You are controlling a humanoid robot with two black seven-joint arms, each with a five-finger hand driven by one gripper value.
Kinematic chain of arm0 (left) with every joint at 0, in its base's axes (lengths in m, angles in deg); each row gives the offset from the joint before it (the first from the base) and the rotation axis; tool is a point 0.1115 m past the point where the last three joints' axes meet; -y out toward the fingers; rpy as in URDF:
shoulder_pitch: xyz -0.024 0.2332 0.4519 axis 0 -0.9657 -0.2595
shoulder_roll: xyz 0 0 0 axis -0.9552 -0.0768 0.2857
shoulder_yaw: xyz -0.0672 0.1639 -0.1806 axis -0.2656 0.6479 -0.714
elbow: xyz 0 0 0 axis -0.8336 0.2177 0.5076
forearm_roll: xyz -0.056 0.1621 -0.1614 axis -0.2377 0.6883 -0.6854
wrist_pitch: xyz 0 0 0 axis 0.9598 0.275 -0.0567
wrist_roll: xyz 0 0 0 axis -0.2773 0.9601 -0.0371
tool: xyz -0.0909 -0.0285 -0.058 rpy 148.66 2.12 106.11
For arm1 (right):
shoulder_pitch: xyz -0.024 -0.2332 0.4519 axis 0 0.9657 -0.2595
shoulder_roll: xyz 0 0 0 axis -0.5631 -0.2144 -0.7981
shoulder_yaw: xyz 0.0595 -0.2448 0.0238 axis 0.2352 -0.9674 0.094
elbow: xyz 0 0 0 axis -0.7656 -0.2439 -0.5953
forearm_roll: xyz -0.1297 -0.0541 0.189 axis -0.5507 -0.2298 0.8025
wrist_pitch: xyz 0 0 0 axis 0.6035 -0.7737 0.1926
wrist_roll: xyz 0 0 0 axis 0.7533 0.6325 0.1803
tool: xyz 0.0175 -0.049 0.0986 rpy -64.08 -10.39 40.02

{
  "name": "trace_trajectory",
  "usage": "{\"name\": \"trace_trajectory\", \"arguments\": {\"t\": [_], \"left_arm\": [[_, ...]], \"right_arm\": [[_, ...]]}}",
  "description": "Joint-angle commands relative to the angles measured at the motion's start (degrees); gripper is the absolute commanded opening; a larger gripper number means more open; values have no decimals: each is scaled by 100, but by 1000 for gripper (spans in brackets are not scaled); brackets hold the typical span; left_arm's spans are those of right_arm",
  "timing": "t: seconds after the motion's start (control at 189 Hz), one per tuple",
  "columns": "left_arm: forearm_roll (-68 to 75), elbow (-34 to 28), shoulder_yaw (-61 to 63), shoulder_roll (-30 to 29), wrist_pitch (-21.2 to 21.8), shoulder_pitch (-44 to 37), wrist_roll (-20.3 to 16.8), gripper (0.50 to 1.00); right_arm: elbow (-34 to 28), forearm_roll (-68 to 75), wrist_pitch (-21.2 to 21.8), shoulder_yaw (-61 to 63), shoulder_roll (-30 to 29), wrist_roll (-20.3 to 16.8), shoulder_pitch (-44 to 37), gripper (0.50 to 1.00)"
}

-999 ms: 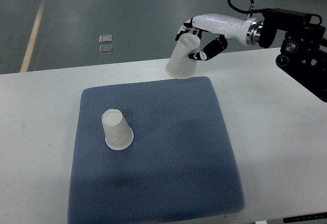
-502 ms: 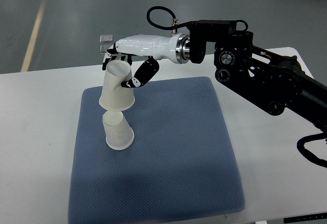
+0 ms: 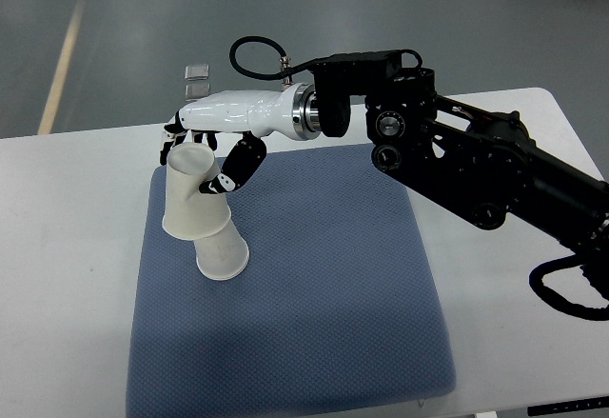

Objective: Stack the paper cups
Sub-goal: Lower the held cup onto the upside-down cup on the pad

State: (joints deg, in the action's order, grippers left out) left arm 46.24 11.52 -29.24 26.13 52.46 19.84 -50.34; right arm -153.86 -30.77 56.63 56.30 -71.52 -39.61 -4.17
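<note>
My right gripper is to put the tilted white paper cup down over the upside-down cup standing on the blue mat (image 3: 223, 222).
My right hand (image 3: 200, 156) is shut on an upside-down white paper cup (image 3: 190, 194) and holds it tilted, its rim over the top of a second upside-down paper cup (image 3: 221, 251). The second cup stands on the left part of the blue mat (image 3: 304, 294). The held cup partly covers the top of the standing one. The right arm (image 3: 457, 166) reaches across from the right edge. The left arm is out of view.
The blue mat lies on a white table (image 3: 76, 247). The table's far edge runs behind the hand, with grey floor beyond. Two small clear squares (image 3: 197, 79) lie on the floor.
My right hand carried the cup from the mat's far right edge leftward across the mat, then brought it nearer, still held above the standing cup.
</note>
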Motion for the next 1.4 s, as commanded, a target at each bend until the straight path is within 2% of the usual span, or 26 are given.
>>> {"name": "trace_trajectory", "arguments": {"t": [0.0, 1.396], "left_arm": [[0, 0, 0, 0, -8, 0, -6, 1000], [0, 0, 0, 0, 1, 0, -6, 1000]], "right_arm": [[-28, -76, 8, -10, -27, -34, 22, 547], [16, -735, -71, -300, -36, -34, 215, 562]]}}
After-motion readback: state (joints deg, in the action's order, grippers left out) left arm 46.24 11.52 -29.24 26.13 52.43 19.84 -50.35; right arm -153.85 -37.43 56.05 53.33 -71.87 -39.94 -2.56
